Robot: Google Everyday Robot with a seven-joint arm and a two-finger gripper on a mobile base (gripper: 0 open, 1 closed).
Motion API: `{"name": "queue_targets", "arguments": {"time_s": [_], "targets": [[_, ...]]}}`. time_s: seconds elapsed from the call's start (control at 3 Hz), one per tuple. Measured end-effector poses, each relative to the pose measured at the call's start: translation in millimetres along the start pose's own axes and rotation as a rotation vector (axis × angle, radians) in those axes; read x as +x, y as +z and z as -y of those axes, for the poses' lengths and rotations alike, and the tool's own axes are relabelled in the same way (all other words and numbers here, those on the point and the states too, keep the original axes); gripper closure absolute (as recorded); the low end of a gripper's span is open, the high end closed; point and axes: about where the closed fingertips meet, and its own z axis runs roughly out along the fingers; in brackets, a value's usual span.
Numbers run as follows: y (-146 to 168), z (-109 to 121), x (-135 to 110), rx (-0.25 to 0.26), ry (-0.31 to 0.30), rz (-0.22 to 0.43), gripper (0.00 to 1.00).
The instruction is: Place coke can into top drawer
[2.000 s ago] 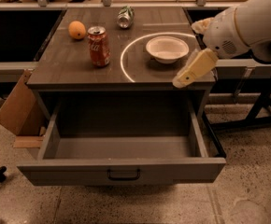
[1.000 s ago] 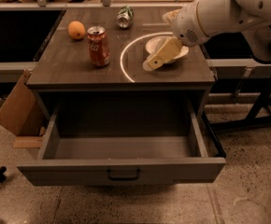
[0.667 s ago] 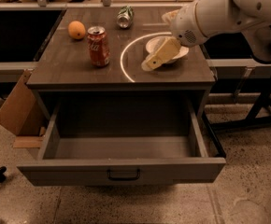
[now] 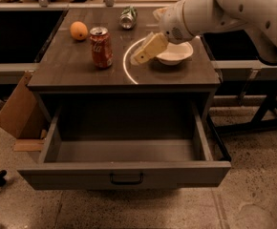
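Observation:
Next, my gripper needs to go to the middle of the red coke can's body point(image 4: 102, 49) and close there, between its top and bottom.
The red coke can point(image 4: 101, 47) stands upright on the dark cabinet top point(image 4: 71, 70), left of centre. The top drawer point(image 4: 124, 172) is pulled fully out below and is empty; its dark bar handle point(image 4: 126, 179) is centred on the front panel. My gripper point(image 4: 139, 57) hangs over the cabinet top a little to the right of the can, apart from it, with its cream fingers point(image 4: 149, 47) pointing down-left toward the can. It holds nothing that I can see.
An orange point(image 4: 79, 30) lies behind the can at the left. A silver-green can point(image 4: 128, 17) lies on its side at the back. A white bowl point(image 4: 175, 53) sits behind my gripper. A cardboard box point(image 4: 15, 112) leans at the cabinet's left. Black table legs point(image 4: 267, 109) stand right.
My arm has swung left across the cabinet top, from beside its right edge to over the bowl and closer to the coke can. The can and drawer have not moved.

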Motion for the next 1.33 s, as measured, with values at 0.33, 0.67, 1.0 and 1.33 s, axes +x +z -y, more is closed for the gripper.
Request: {"name": "queue_targets", "arguments": {"time_s": [0.33,0.67,1.0,1.33], "targets": [[26.6,5.9,-12.7,-0.021,0.015,0.035,0.0],[63.0,10.1,-19.5,-0.05,0.046,0.07,0.0],[81.6,11.2,-20.9,-0.062,0.063,0.084,0.0],[111.9,15.4,-20.0,-0.067,0.078,0.098,0.0]]}}
